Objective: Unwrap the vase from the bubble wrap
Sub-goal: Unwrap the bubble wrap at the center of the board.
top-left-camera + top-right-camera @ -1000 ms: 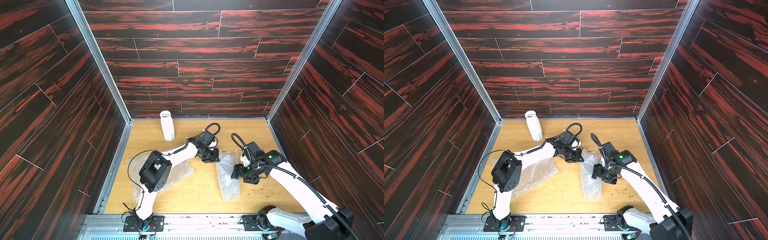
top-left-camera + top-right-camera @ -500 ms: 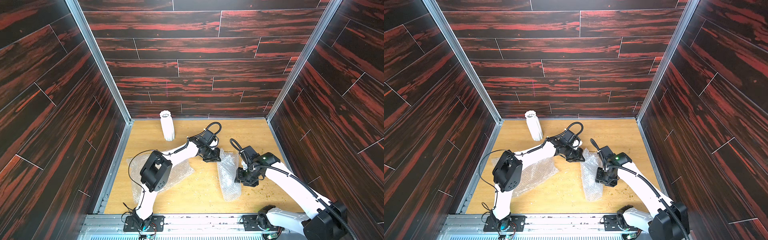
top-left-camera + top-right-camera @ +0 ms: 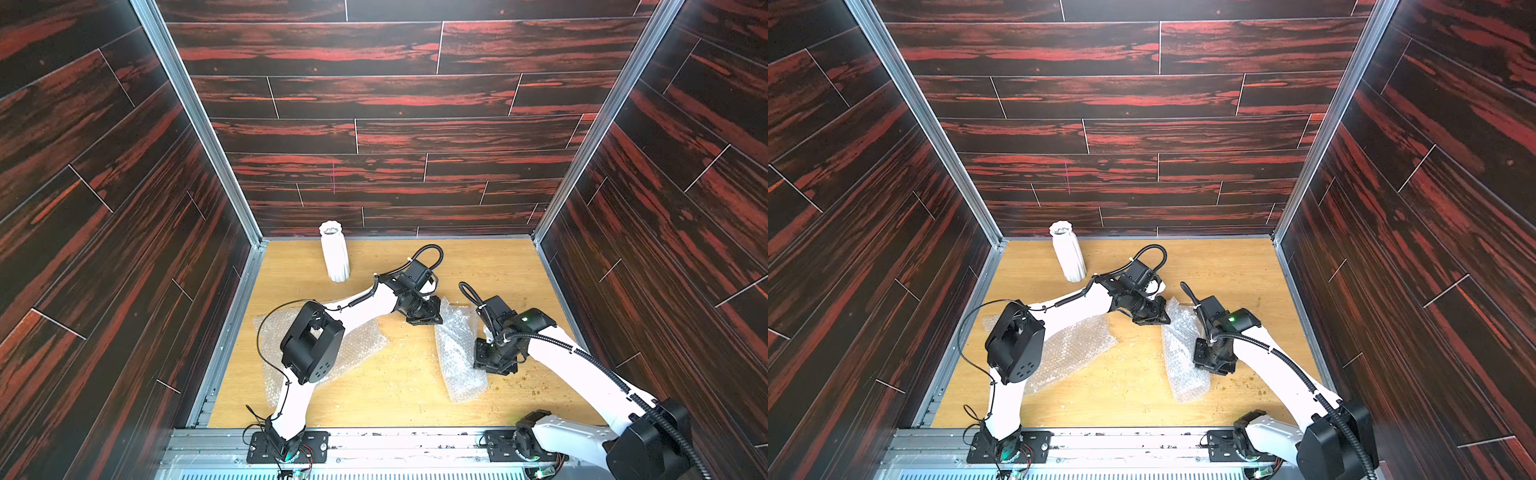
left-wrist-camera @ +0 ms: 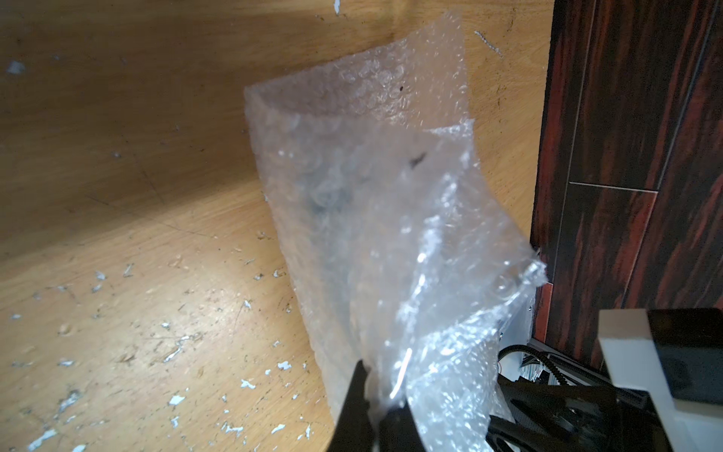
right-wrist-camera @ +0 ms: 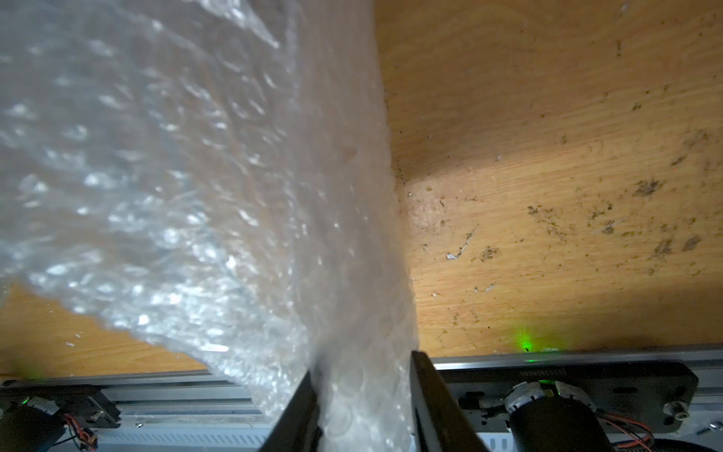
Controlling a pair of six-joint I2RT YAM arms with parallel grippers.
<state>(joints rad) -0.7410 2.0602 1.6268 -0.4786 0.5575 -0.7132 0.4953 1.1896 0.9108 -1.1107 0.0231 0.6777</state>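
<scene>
My left gripper is holding the bubble wrap near its far end, so next I grab the bubble wrap's side nearer the middle (image 3: 442, 344) before my right gripper pulls the bubble wrap's fold.
A white ribbed vase (image 3: 334, 251) (image 3: 1068, 251) stands upright and bare at the back left of the wooden floor. A sheet of bubble wrap (image 3: 457, 353) (image 3: 1181, 357) lies lengthways in the middle right. Its far end is lifted, and my left gripper (image 3: 430, 320) (image 4: 375, 391) is shut on that crinkled edge (image 4: 371, 195). My right gripper (image 3: 484, 365) (image 5: 360, 375) sits at the sheet's right side, jaws closed onto a bunched fold of bubble wrap (image 5: 195, 176) that fills the gap between them.
A second bubble wrap sheet (image 3: 361, 345) (image 3: 1075, 345) lies flat on the left, partly under my left arm. Dark wood-pattern walls close in three sides. A metal rail (image 3: 395, 440) with the arm bases runs along the front. Small crumbs dot the floor.
My right gripper has dropped slightly toward the front along the sheet's right side, and its jaws have narrowed onto the wrap. The left gripper and the vase have not moved.
</scene>
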